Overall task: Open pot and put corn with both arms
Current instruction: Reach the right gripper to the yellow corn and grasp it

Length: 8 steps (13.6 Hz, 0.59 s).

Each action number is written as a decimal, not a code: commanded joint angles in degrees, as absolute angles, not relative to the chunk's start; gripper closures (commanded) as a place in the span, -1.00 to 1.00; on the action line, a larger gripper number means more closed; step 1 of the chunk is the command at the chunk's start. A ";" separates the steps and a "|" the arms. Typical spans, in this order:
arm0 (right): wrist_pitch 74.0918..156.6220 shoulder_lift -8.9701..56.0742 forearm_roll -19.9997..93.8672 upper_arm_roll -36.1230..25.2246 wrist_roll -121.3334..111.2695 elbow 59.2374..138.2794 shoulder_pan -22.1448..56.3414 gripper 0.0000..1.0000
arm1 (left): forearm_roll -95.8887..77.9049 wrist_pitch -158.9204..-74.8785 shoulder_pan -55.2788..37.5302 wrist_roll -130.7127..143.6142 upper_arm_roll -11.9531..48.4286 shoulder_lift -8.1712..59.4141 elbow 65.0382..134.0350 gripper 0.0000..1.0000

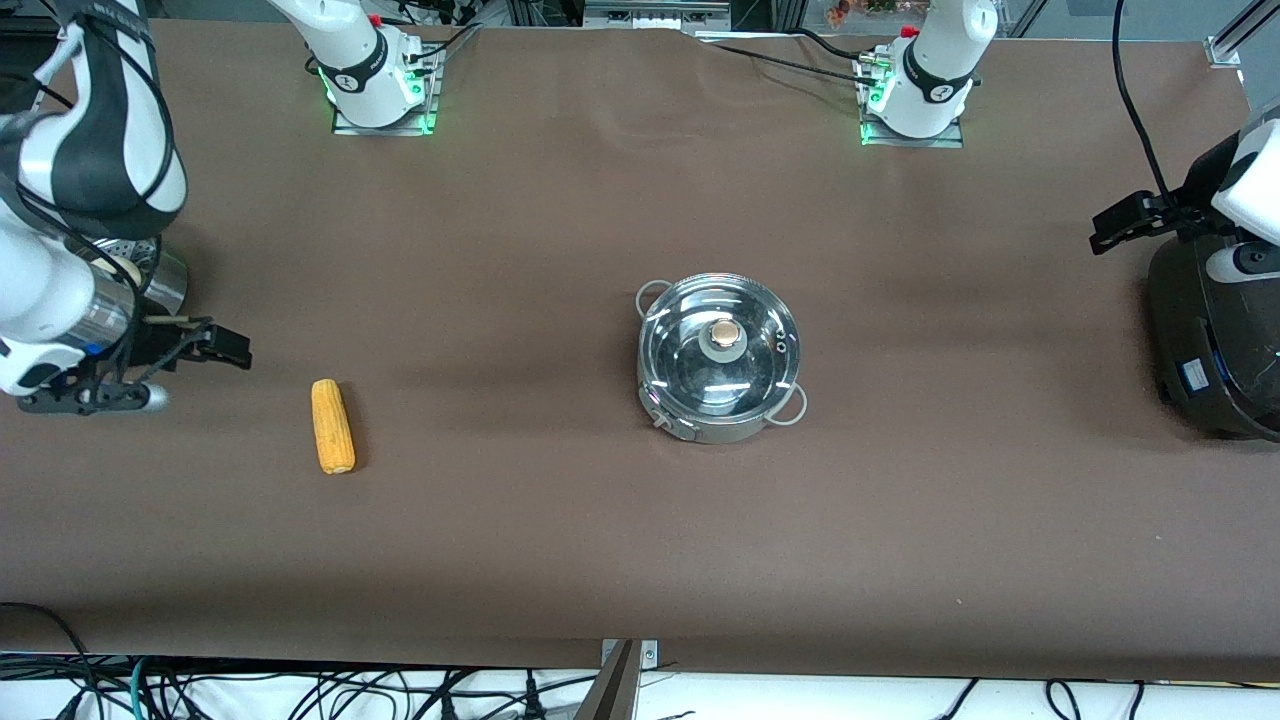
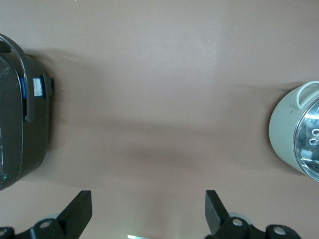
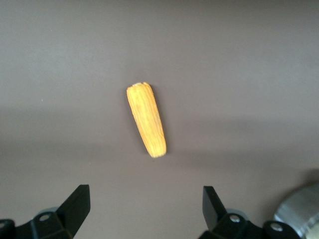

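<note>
I will next bring my right gripper over to the yellow-orange corn and close it around the corn's middle (image 1: 332,425) (image 3: 147,120), between its two ends.
The shiny steel pot (image 1: 718,395) stands mid-table with a glass lid (image 1: 700,375) closed on it; the lid has a round knob (image 1: 722,335). The pot's edge also shows in the left wrist view (image 2: 286,130). The yellow-orange corn (image 1: 332,425) lies on the table toward the right arm's end and shows in the right wrist view (image 3: 146,118). My right gripper (image 1: 222,347) is open and empty, beside the corn and apart from it (image 3: 146,209). My left gripper (image 1: 1118,224) is open and empty, by the rice cooker, well apart from the pot (image 2: 148,214).
A big black rice cooker (image 1: 1215,340) stands at the left arm's end of the table and shows in the left wrist view (image 2: 20,109). A steel steamer basket (image 1: 160,268), partly hidden by the right arm, stands at the right arm's end; its edge shows in the right wrist view (image 3: 299,211).
</note>
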State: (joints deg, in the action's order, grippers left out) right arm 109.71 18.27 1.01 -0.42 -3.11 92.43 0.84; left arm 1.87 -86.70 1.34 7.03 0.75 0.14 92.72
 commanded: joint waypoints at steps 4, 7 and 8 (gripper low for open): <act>121.71 30.13 3.87 1.14 -8.70 90.97 0.88 -1.00 | 0.88 -84.64 0.88 6.15 1.49 1.49 90.09 -1.00; 127.68 34.18 3.87 1.85 -13.95 90.97 0.88 -1.00 | -1.84 -84.81 0.70 7.03 2.89 1.76 90.87 -1.00; 129.71 35.67 3.87 1.85 -16.50 90.97 0.79 -1.00 | -2.02 -85.08 0.70 8.25 4.21 2.19 90.97 -1.00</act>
